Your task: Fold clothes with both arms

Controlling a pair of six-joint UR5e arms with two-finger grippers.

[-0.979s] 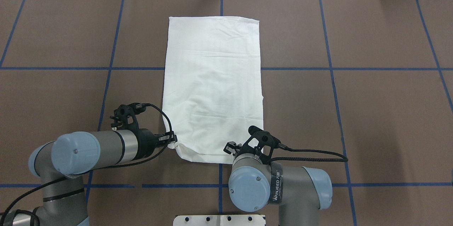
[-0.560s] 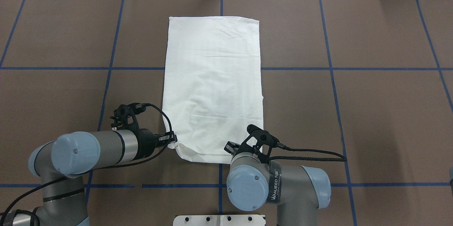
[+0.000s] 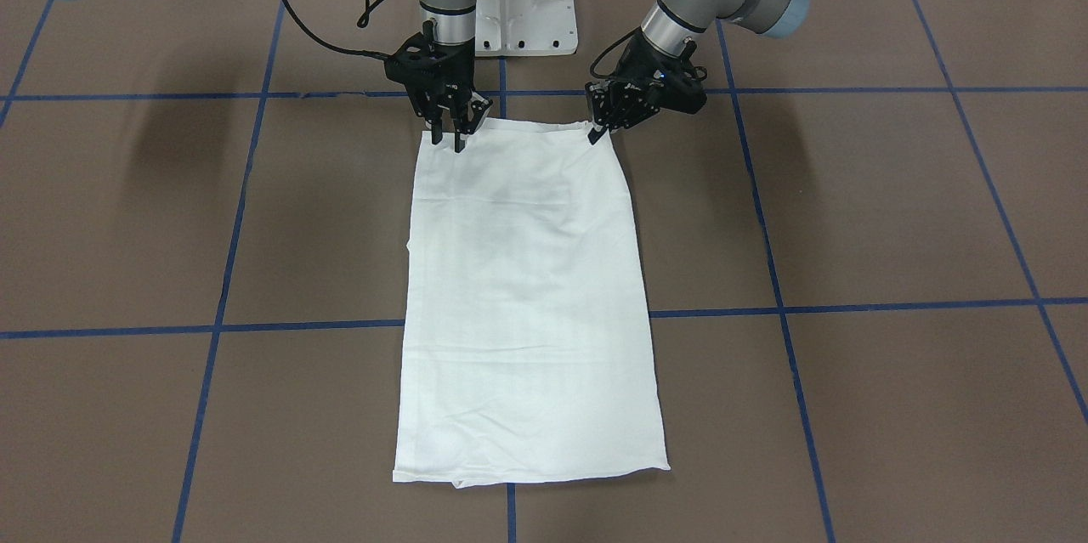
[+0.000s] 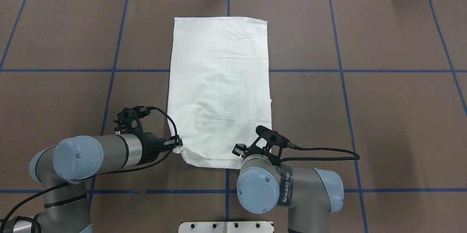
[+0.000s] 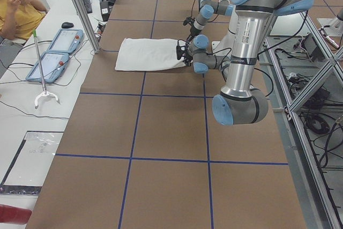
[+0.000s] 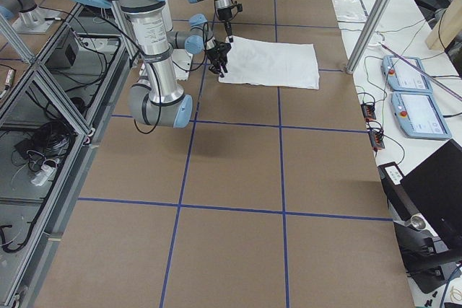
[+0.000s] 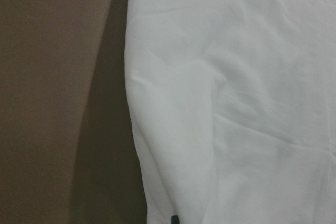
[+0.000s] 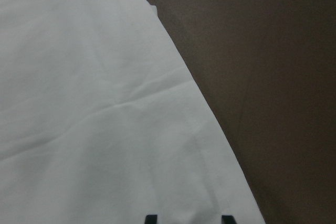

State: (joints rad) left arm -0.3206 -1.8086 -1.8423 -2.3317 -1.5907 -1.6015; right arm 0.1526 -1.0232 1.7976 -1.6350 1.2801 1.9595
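Only my left gripper is holding a near corner of the white shirt. My right gripper will pinch the cloth inward of the other corner [image 3: 472, 147] before both lift.
The white shirt [image 4: 219, 87] lies folded into a long flat rectangle in the middle of the brown table, and no print or collar shows. It also shows in the front view [image 3: 527, 296]. My left gripper [image 3: 597, 133] is shut on the shirt's near corner on my left side; in the overhead view that gripper [image 4: 178, 144] pulls the corner slightly outward. My right gripper [image 3: 448, 141] is open, with its fingertips [image 8: 150, 217] apart over the other near corner. In the overhead view my right wrist hides that gripper.
The white pedestal base [image 3: 523, 8] stands at my edge of the table between the arms. Blue tape lines [image 4: 116, 70] cross the brown surface. An operator [image 5: 16, 9] and two teach pendants [image 5: 59, 52] are beyond the far table edge.
My right arm has shifted a little back and forth near the shirt's near edge. The left arm and the shirt have not moved.
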